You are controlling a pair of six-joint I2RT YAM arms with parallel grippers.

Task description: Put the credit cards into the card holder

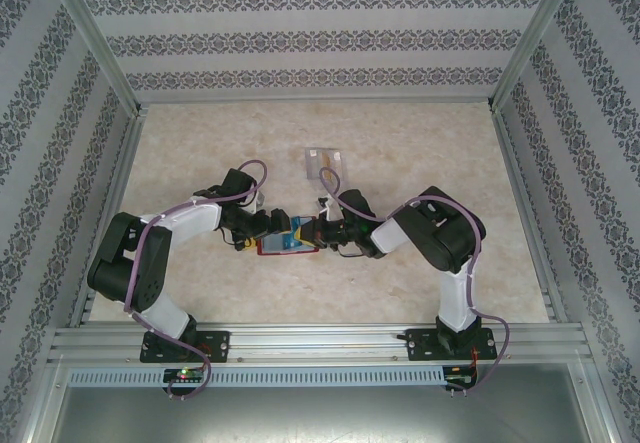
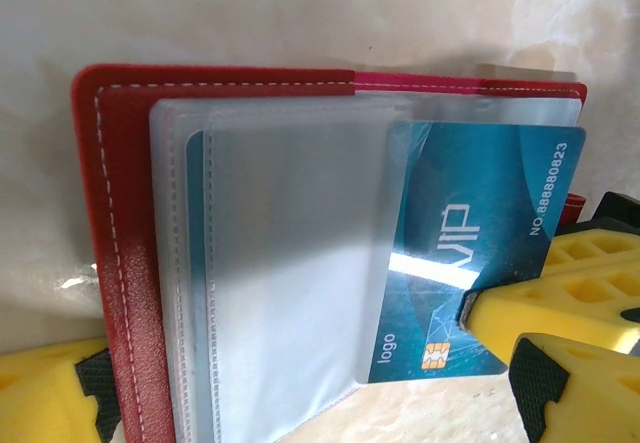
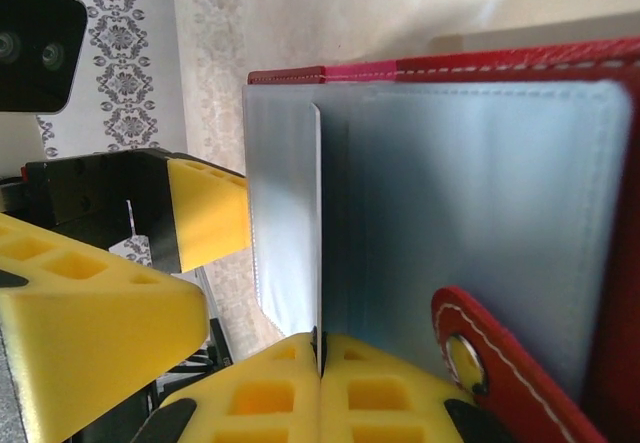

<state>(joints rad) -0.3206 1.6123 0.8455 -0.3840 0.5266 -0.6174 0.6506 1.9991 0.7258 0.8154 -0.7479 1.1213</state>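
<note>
I should release the blue credit card from my right gripper in the red card holder's clear pocket [image 1: 280,241] [image 3: 287,213] beside my left gripper. The card is now partly slid into one pocket.
The red card holder [image 2: 120,263] lies open on the table, its clear pockets [image 2: 290,263] facing up. A blue credit card [image 2: 470,213] marked VIP is partly slid into one pocket, with nearly all of it still sticking out. My right gripper [image 3: 320,361] is shut on the card's outer edge [image 3: 318,263]; its yellow fingers [image 2: 560,293] reach in from the right. My left gripper [image 2: 300,391] is open and straddles the holder without gripping it. In the top view both grippers, left [image 1: 266,226] and right [image 1: 318,232], meet at the holder [image 1: 275,247] near the table's middle.
A clear plastic case [image 1: 323,160] with an orange-tan card inside lies on the table behind the grippers. The holder's red snap tab [image 3: 490,363] sits close beside my right fingers. Patterned walls and metal rails enclose the table.
</note>
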